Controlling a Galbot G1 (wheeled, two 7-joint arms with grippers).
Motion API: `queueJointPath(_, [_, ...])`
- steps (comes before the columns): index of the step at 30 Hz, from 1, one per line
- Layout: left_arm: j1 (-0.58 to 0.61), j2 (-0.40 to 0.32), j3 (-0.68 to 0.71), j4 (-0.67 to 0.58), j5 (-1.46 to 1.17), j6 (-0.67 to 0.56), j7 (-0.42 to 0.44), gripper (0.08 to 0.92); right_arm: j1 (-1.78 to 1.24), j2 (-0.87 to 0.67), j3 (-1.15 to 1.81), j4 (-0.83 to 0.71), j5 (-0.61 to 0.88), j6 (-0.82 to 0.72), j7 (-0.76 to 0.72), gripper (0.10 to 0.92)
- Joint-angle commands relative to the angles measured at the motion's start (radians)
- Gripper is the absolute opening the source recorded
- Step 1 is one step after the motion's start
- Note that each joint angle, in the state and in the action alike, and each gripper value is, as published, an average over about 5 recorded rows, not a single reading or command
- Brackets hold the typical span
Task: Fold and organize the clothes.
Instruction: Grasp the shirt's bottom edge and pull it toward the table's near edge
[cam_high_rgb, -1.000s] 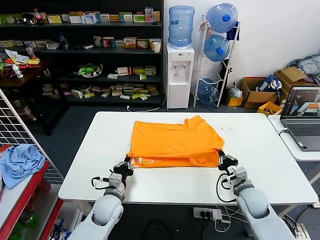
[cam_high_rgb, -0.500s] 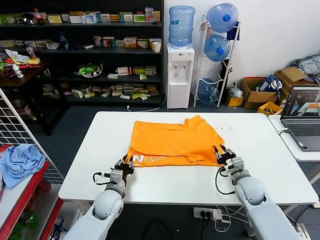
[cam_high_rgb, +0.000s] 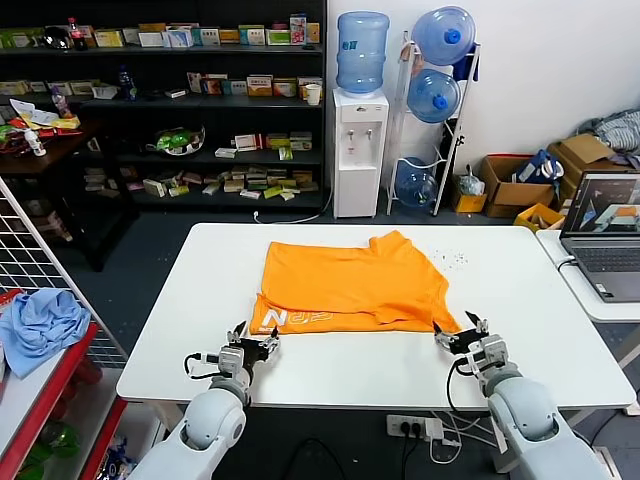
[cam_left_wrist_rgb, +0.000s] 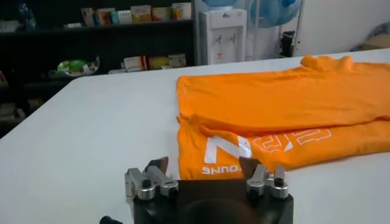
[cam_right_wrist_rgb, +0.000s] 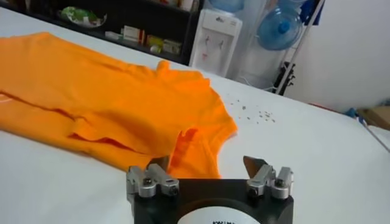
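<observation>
The far edge of the T-shirt is well up the white table, so my left gripper should grab the T-shirt's lettered near corner (cam_high_rgb: 256, 326) and pull the T-shirt nearer before folding it.
The clothes are one bright orange T-shirt (cam_high_rgb: 345, 275) lying folded flat on the white table (cam_high_rgb: 190, 310). Its near strip shows white lettering (cam_high_rgb: 300, 319). My left gripper (cam_high_rgb: 256, 344) is open just off the shirt's near left corner, holding nothing. In the left wrist view the lettered edge (cam_left_wrist_rgb: 244, 149) lies right in front of the open left gripper (cam_left_wrist_rgb: 204, 162). My right gripper (cam_high_rgb: 461, 335) is open beside the near right corner. In the right wrist view the rumpled sleeve (cam_right_wrist_rgb: 195, 143) reaches toward one finger of the right gripper (cam_right_wrist_rgb: 206, 161), with nothing held.
An open laptop (cam_high_rgb: 605, 235) sits on a side table at the right. At the left stands a wire rack holding a light blue cloth (cam_high_rgb: 40, 325). Small specks (cam_high_rgb: 455, 258) dot the table's far right. Behind it are a water dispenser (cam_high_rgb: 360, 150) and shelves.
Both grippers opened and let go of the shirt's near edge, then drew back toward the table's front. The edge dropped flat, and the lettered strip now shows.
</observation>
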Motion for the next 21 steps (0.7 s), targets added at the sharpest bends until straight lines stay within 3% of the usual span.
queueJointPath(1, [-0.005, 0.000, 0.001, 0.014, -0.031, 0.012, -0.003, 0.809, -0.008, 0.000, 0.009, -0.047, 0.011, -0.007, -0.011, 0.770])
queueJointPath(4, [-0.008, 0.001, 0.000, 0.022, -0.032, 0.008, -0.002, 0.763, 0.008, 0.006, 0.003, -0.083, 0.013, -0.007, -0.014, 0.679])
queueJointPath(11, [0.000, 0.008, -0.006, 0.021, -0.039, 0.009, 0.002, 0.558, 0.011, 0.007, 0.004, -0.104, 0.013, -0.023, -0.010, 0.480])
queueJointPath(21, [0.057, 0.032, -0.004, -0.068, -0.045, 0.011, -0.016, 0.272, -0.053, -0.023, 0.016, 0.023, 0.040, -0.064, 0.014, 0.172])
